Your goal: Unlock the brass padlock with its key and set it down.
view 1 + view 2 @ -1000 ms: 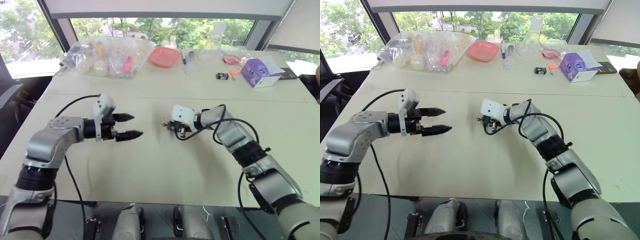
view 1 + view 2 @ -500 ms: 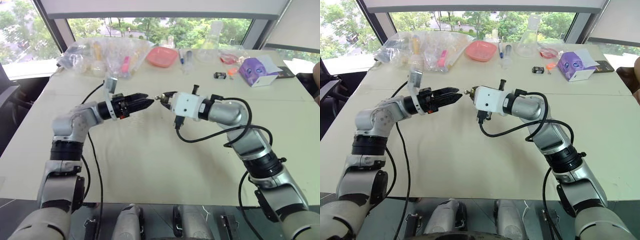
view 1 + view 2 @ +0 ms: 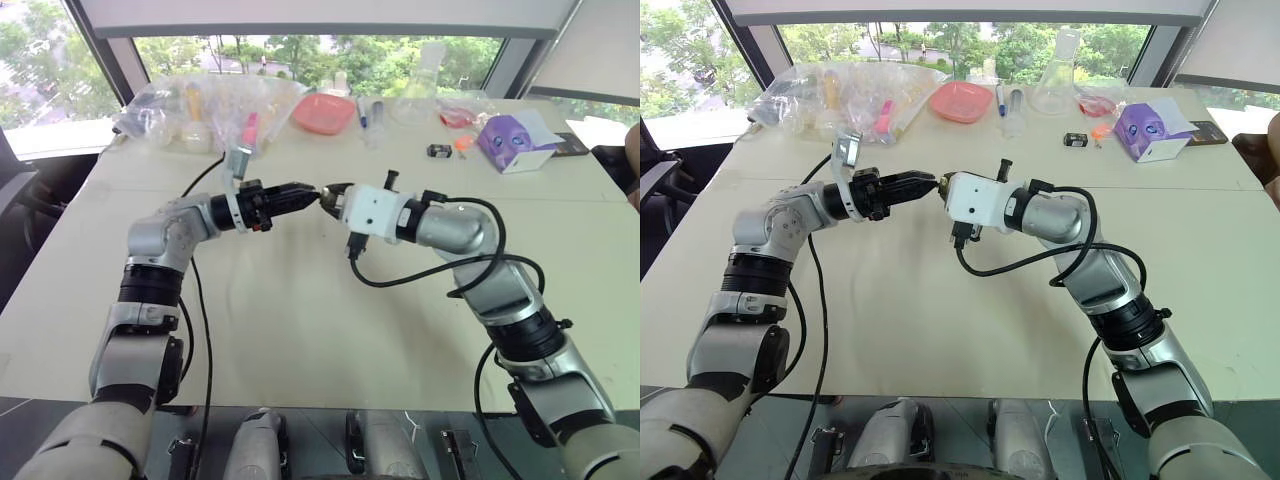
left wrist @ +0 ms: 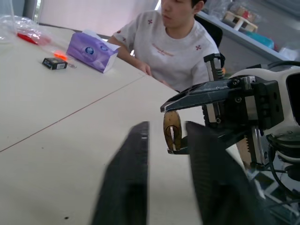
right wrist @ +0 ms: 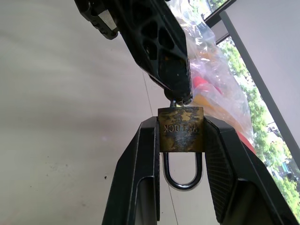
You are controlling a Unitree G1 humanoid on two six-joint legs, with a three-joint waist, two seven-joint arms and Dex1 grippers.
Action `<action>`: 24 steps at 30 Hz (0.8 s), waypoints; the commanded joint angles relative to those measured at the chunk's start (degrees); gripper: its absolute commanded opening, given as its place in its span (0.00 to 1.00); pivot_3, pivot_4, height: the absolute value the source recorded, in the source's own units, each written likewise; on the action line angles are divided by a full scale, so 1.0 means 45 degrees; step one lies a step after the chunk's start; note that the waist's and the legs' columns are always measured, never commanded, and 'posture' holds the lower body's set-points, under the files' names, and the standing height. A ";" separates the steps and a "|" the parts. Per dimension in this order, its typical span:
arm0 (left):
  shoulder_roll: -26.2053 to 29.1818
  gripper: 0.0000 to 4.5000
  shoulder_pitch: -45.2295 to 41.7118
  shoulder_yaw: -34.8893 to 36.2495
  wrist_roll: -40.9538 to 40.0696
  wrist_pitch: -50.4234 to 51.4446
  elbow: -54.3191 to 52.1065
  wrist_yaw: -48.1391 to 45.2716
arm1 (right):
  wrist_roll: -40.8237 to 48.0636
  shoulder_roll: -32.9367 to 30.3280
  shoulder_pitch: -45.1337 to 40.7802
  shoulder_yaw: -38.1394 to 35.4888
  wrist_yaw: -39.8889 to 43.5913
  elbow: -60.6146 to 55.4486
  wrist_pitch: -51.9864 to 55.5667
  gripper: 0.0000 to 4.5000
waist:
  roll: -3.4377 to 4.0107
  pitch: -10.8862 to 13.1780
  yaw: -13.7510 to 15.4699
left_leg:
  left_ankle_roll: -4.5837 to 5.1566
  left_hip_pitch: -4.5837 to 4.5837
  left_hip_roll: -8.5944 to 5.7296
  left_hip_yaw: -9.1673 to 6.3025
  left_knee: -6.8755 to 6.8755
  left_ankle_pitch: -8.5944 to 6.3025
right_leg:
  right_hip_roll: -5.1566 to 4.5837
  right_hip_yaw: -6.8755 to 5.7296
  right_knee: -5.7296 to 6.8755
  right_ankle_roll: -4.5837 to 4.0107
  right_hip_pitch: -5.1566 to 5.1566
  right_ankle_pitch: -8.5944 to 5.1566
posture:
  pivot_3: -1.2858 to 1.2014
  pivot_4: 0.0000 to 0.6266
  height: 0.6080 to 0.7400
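I need to take the padlock's body (image 5: 182, 130) with my left gripper before my right gripper opens, because the padlock's shackle points back into my right gripper.
The brass padlock (image 5: 181, 129) hangs in the air above the middle of the table (image 3: 300, 320). My right gripper (image 5: 180, 140) is shut on its body, and the silvery shackle (image 5: 182, 174) loops back between that gripper's fingers. My left gripper (image 3: 312, 194) comes in level from the left and meets the right gripper (image 3: 329, 192) tip to tip. Its black fingertips (image 5: 176, 89) are closing on the small key (image 5: 174, 102) at the lock's free end. In the left wrist view the padlock (image 4: 172, 131) shows between my left fingers (image 4: 129, 178).
Along the far edge stand a clear bag of items (image 3: 210, 105), a pink dish (image 3: 325, 113), a glass flask (image 3: 433, 85), a purple tissue box (image 3: 520, 143) and a small black object with an orange piece (image 3: 445, 151). A person (image 4: 173, 42) sits beyond the table's right side.
My right gripper lifted the padlock off the table, then held still. My left gripper swung right to meet it and went from wide open to partly shut at the lock.
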 commanded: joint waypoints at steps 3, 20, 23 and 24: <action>-0.0040 0.01 -0.0290 0.0091 0.0189 -0.0295 -0.0021 -0.0103 | 0.0032 0.0109 -0.0175 -0.0245 -0.0032 -0.0592 -0.0085 0.15 | 0.0000 0.0000 0.0010 | 0.0000 0.0000 -0.0001 0.0000 0.0001 0.0000 | -0.0002 0.0000 0.0000 0.0000 0.0001 0.0000 | 0.52 0.24 0.95; 0.0029 0.01 0.0067 -0.1602 0.4623 -0.8502 0.0155 0.0488 | 0.0034 0.0183 -0.0298 -0.0336 -0.0046 -0.0271 -0.0215 0.15 | 0.0000 0.0000 0.0025 | 0.0001 0.0000 -0.0001 0.0006 0.0000 0.0000 | -0.0002 0.0000 -0.0004 0.0000 0.0001 0.0000 | 0.52 0.24 0.95; 0.0043 0.01 -0.0076 -0.1737 0.5160 -0.9978 0.0618 0.0430 | 0.0026 0.0187 -0.0301 -0.0353 -0.0033 -0.0220 -0.0240 0.15 | 0.0000 0.0000 0.0025 | 0.0002 0.0000 -0.0001 0.0007 0.0000 -0.0001 | -0.0002 0.0000 -0.0004 0.0000 0.0000 0.0000 | 0.52 0.24 0.95; 0.0060 0.01 -0.0121 -0.1773 0.5234 -1.0299 0.0758 0.0351 | 0.0019 0.0187 -0.0300 -0.0354 -0.0028 -0.0209 -0.0241 0.15 | 0.0000 0.0000 0.0023 | 0.0001 0.0000 -0.0001 0.0007 0.0000 -0.0001 | -0.0001 0.0000 -0.0004 0.0000 0.0000 0.0000 | 0.52 0.24 0.95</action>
